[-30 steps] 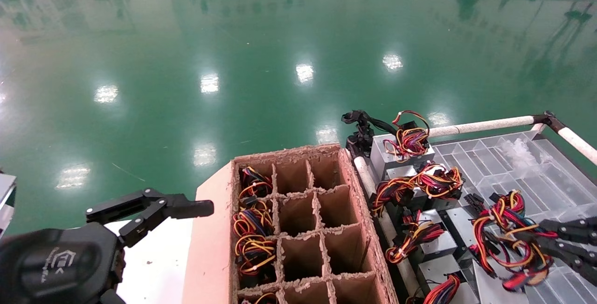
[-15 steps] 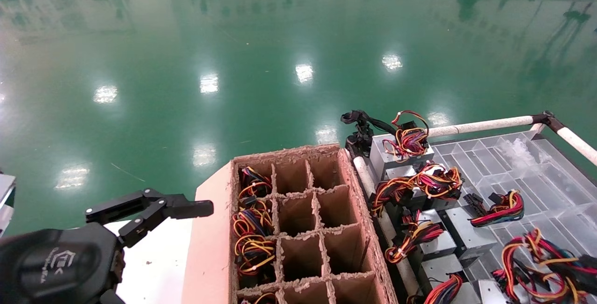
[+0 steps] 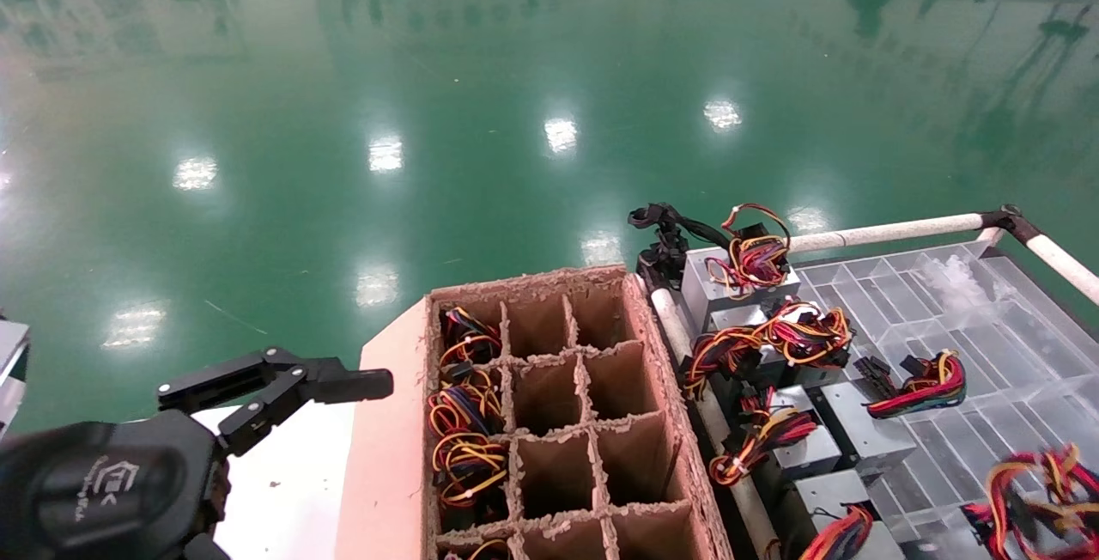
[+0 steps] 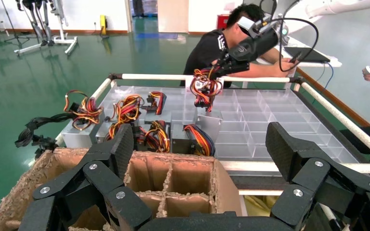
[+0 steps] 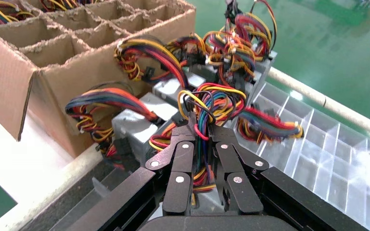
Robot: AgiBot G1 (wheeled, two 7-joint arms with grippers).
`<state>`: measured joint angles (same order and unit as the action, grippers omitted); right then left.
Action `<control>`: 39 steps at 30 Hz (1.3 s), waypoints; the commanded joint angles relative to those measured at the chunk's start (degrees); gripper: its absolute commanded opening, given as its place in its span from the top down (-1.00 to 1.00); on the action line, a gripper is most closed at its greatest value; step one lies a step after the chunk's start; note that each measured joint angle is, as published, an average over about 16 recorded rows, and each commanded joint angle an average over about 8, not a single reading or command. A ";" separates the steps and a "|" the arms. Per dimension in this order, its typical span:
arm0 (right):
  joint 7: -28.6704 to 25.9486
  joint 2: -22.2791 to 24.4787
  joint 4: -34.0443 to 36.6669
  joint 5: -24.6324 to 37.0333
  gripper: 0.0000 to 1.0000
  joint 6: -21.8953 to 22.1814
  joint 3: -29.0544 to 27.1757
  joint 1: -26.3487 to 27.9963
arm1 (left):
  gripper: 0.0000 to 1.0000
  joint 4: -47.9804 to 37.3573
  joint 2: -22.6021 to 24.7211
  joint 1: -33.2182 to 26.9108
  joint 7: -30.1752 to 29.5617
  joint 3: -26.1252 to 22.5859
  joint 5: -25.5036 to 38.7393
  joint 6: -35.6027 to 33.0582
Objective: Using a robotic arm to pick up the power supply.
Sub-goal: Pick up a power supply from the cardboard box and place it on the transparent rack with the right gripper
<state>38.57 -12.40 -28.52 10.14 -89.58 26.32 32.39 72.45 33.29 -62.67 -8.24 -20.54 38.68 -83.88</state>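
Note:
My right gripper releases the power supply next on the clear tray (image 3: 927,520), beside the nearest grey power supply box.
My right gripper (image 5: 201,124) is shut on the looped red, yellow, orange and black wires of a power supply (image 4: 211,124). Its small grey metal box hangs below the wires, lifted clear of the tray in the left wrist view. In the head view only the blurred wire bundle (image 3: 1035,496) shows, at the lower right edge, and the right gripper itself is out of that view. My left gripper (image 3: 275,388) is parked at the lower left beside the cardboard box, open and holding nothing.
A cardboard divider box (image 3: 391,457) holds wire bundles in its left cells. Several more power supplies (image 3: 738,278) lie along the left side of the clear compartment tray (image 3: 987,319), framed by white rails (image 3: 884,232). A person (image 4: 221,43) sits beyond the tray.
The held wire bundle has moved toward the lower right edge of the head view, and the right gripper has left that view. The left arm has not moved.

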 commanded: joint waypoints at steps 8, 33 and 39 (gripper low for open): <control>1.79 -0.60 -3.58 -3.94 1.00 3.75 -0.71 -4.54 | -1.00 0.00 0.00 0.00 0.00 -0.01 0.00 0.00; -3.28 -5.44 -9.35 7.12 1.00 13.16 1.88 10.75 | -1.00 0.00 -0.01 -0.01 0.01 -0.02 -0.01 0.01; -3.83 -6.00 -8.36 9.08 1.00 12.26 2.41 13.34 | -1.00 0.00 -0.01 -0.01 0.01 -0.02 -0.02 0.01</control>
<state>34.89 -18.47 -36.78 18.94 -77.31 28.69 45.29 72.45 33.28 -62.68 -8.23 -20.56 38.67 -83.87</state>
